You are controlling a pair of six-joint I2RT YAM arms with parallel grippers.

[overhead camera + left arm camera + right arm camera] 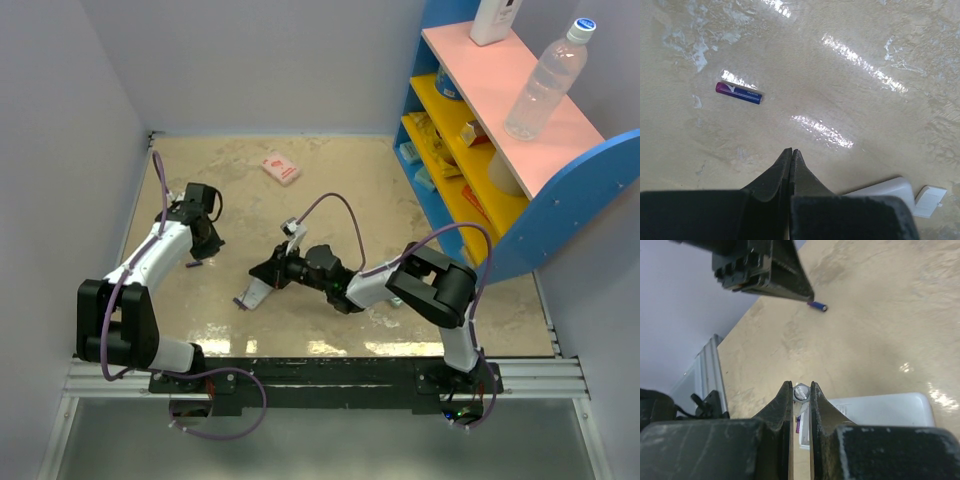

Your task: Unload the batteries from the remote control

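The clear-handled screwdriver will go down on the table [350, 277] under my right gripper's arm, between the remote control and the blue shelf unit.
The remote control [256, 292], a slim white bar with a dark end, lies near the table's middle; its white body [880, 410] shows under my right gripper. My right gripper [801, 385] is shut on a small screwdriver [801, 392], whose metal end shows between the fingertips. A purple-blue battery [738, 93] lies loose on the table ahead of my left gripper [791, 150], which is shut and empty. In the right wrist view that loose battery [817, 305] lies just below the left gripper [765, 270].
A small white flat piece [930, 201] lies beside the remote's corner [890, 190]. A pink packet [281, 167] lies at the back. A blue shelf unit [560, 200] with a plastic bottle [545, 80] stands on the right. Walls close the left and back.
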